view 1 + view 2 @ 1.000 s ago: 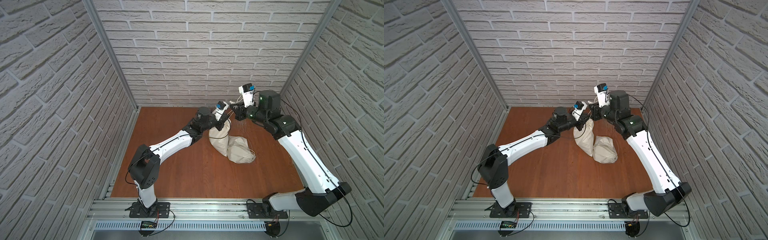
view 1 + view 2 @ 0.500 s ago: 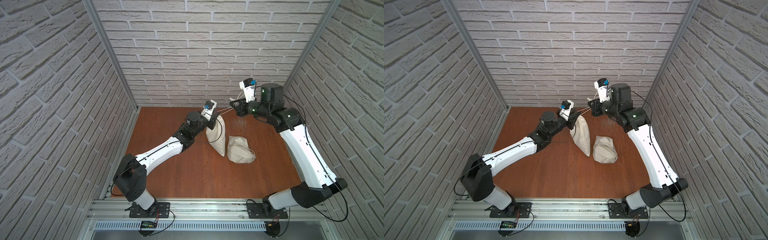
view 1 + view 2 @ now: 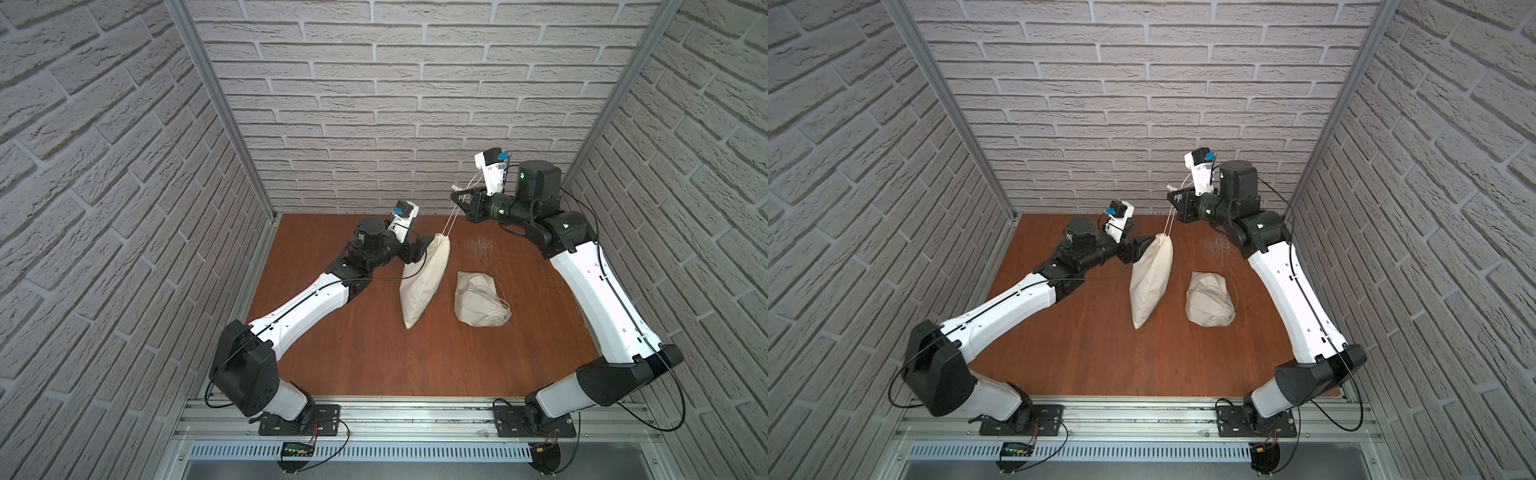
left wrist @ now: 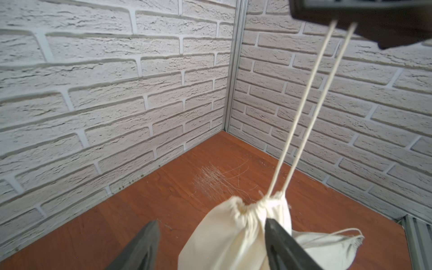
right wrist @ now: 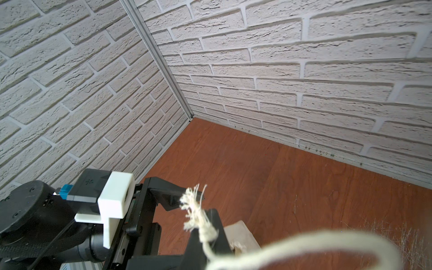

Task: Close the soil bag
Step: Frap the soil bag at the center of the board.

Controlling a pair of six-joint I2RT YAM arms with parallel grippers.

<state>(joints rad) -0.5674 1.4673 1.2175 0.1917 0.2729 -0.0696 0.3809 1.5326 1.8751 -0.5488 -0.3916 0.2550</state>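
Note:
The fingers of my left gripper are on both sides of the cloth below the gathered neck, so it should move up and pinch the neck (image 4: 273,198) where the drawstring comes out.
The soil bag (image 3: 426,278) (image 3: 1152,278) is a cream cloth sack hanging slantwise from its drawstring (image 3: 452,218) (image 4: 311,105), its lower corner on the wooden table. Its neck (image 4: 252,208) is gathered tight. High at the back, my right gripper (image 3: 457,195) (image 3: 1173,197) (image 5: 208,224) is shut on the drawstring, with the frayed knot sticking out past the fingers. My left gripper (image 3: 423,246) (image 3: 1144,249) (image 4: 211,221) stands open at the bag's neck. The cloth lies between its fingers, close against one finger (image 4: 280,243).
A second cream bag (image 3: 478,305) (image 3: 1208,303) lies on the table to the right of the hanging one, its neck drawn shut. Brick-pattern walls close in the back and both sides. A scratched patch (image 3: 482,245) marks the wood. A metal rail (image 3: 415,411) runs along the front.
My left gripper has opened and let go of the bag's neck, and its arm has drawn back to the left. The right gripper has lifted the drawstring. The bag has swung clear of the second bag.

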